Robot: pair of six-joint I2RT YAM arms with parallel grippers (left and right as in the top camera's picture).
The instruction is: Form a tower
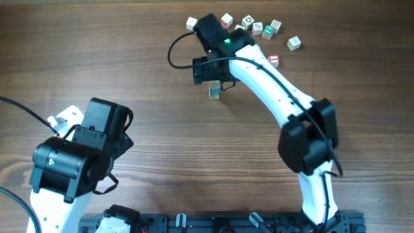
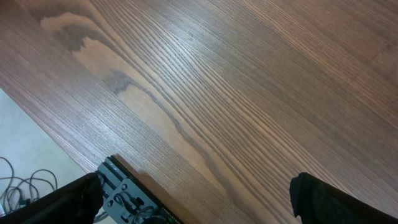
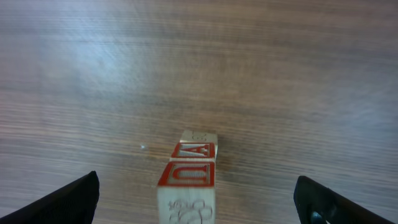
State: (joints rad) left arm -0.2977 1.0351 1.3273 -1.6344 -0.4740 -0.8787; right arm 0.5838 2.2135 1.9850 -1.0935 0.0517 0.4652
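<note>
My right gripper should grip the A cube (image 3: pixel 193 150), lift the red-letter cubes clear and line them up over the bottom cube, because they sit crooked over it.
The tower (image 1: pixel 215 92) is a short stack of tiny pale wooden cubes standing just left of the table's middle, toward the far side. In the right wrist view the tower (image 3: pixel 186 177) shows red letter faces and a pale top face with a line drawing. My right gripper (image 3: pixel 196 202) is open. Its fingers (image 3: pixel 78 199) stand wide on either side of the stack and touch nothing. From overhead the right gripper (image 1: pixel 210 70) hovers just behind the tower. My left gripper (image 2: pixel 196 205) is open over bare wood at the near left, holding nothing.
Several loose cubes (image 1: pixel 258 28) lie scattered along the far edge, with one (image 1: pixel 191 24) left of the right wrist, one (image 1: pixel 294 43) farther right and one red-faced (image 1: pixel 273 61) beside the right arm. A black rail (image 2: pixel 127 196) runs along the table's near edge.
</note>
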